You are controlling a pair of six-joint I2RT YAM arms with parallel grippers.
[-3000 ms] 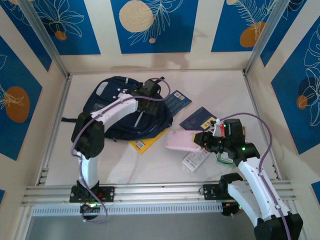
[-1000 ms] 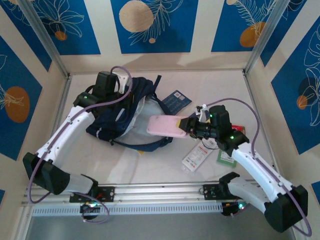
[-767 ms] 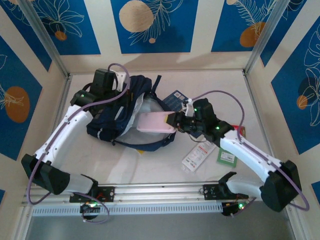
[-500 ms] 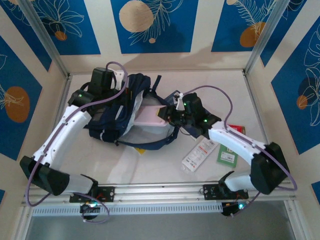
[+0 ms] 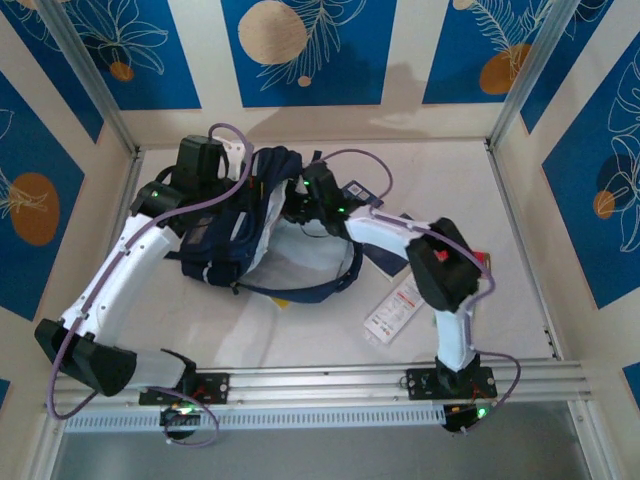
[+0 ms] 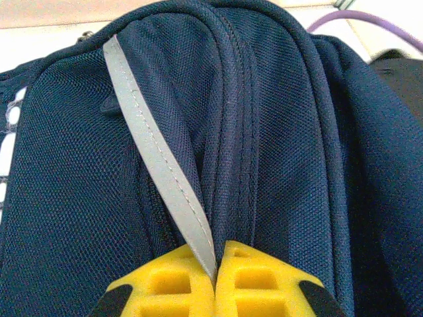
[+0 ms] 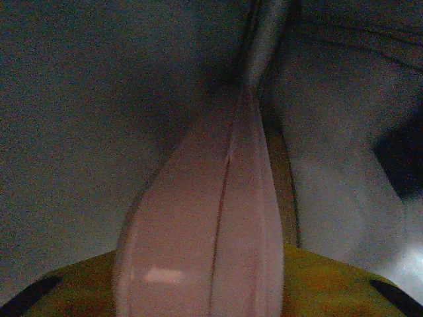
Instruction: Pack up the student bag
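The robot's left gripper will release the grey reflective strip over the pale lining of the student bag's opening [image 5: 272,232].
The student bag [image 5: 215,240], navy with grey stripes, lies at the back left with its mouth held open towards the right, pale lining [image 5: 290,250] showing. My left gripper [image 5: 232,190] is at the bag's top and, in the left wrist view, the left gripper [image 6: 215,264] is shut on a grey reflective strip [image 6: 158,152] of the bag [image 6: 291,132]. My right gripper [image 5: 300,205] reaches into the bag's mouth. In the right wrist view a pink case [image 7: 211,218] sits clamped between the yellow fingers of the right gripper [image 7: 205,281], with the dim lining [image 7: 79,132] all around.
A blue book [image 5: 357,192] lies behind the right arm. A white tag [image 5: 393,308] lies on the table to the right of the bag. A yellow corner [image 5: 285,298] peeks out under the bag's front. Metal rails [image 5: 320,385] run along the near edge.
My right arm has swung left and carried the pink case from above the table into the bag's open mouth. The left gripper has shut on the bag's strip and moved up.
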